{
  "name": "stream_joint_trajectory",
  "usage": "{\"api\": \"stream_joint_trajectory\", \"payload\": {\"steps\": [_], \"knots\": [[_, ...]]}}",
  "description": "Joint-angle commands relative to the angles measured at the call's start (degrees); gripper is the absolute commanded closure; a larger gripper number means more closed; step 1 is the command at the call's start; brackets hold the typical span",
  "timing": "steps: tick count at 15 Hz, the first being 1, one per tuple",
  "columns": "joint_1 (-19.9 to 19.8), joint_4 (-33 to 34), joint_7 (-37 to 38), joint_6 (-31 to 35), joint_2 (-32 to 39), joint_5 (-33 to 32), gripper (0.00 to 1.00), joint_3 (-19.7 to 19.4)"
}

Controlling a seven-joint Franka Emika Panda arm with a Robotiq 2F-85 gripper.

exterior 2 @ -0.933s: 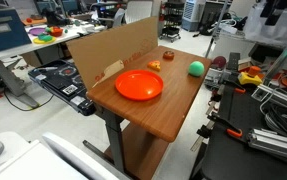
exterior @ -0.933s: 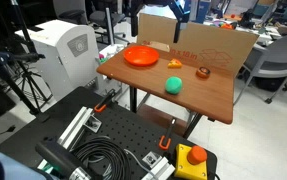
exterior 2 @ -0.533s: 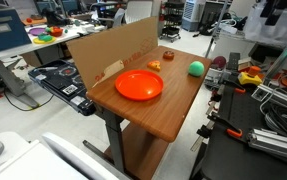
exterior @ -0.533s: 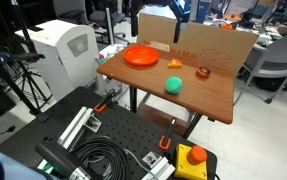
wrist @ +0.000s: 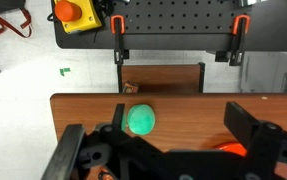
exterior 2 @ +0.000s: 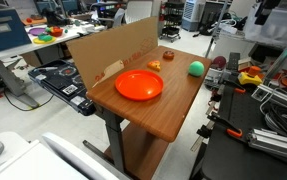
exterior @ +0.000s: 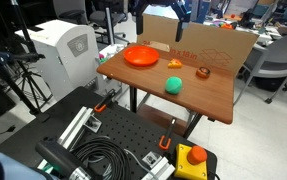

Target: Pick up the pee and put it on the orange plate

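Observation:
The green ball sits near the table's front edge. Next, my gripper moves down to it and closes on the ball's round sides (exterior: 173,86) (wrist: 141,119).
The pee is a small round bright green toy; it lies near the table's front edge in both exterior views (exterior: 173,86) (exterior 2: 196,68) and shows in the wrist view (wrist: 140,119). The orange plate (exterior: 141,56) (exterior 2: 139,85) lies apart from it on the wooden table; only a sliver shows in the wrist view (wrist: 233,148). My gripper (wrist: 163,140) is open and empty. It hangs high above the table (exterior: 178,20) (exterior 2: 266,12), looking down. The pee lies below, near one finger.
A small yellow wedge (exterior: 174,64) and a brown-orange piece (exterior: 203,71) lie nearer the table's back than the pee. A cardboard wall (exterior: 218,45) (exterior 2: 108,50) stands along the table's back. A red emergency button (exterior: 193,158) and a perforated base lie below the table's front edge.
My gripper has shifted slightly high above the table. The toys and the plate have not moved.

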Motion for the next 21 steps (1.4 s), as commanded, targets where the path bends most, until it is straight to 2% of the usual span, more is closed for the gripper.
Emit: {"api": "stream_joint_trajectory", "payload": {"steps": [1, 7, 12, 21], "knots": [[-2.16, 5.9, 4.13, 5.38, 10.01, -0.89, 0.0, -0.13], [-4.98, 15.63, 9.25, 14.44, 29.39, -3.6, 0.0, -1.08], [-3.45, 22.14, 12.02, 18.67, 43.03, -6.56, 0.0, -2.82], [0.92, 28.23, 12.25, 16.38, 54.87, -6.12, 0.0, -4.34]]}}
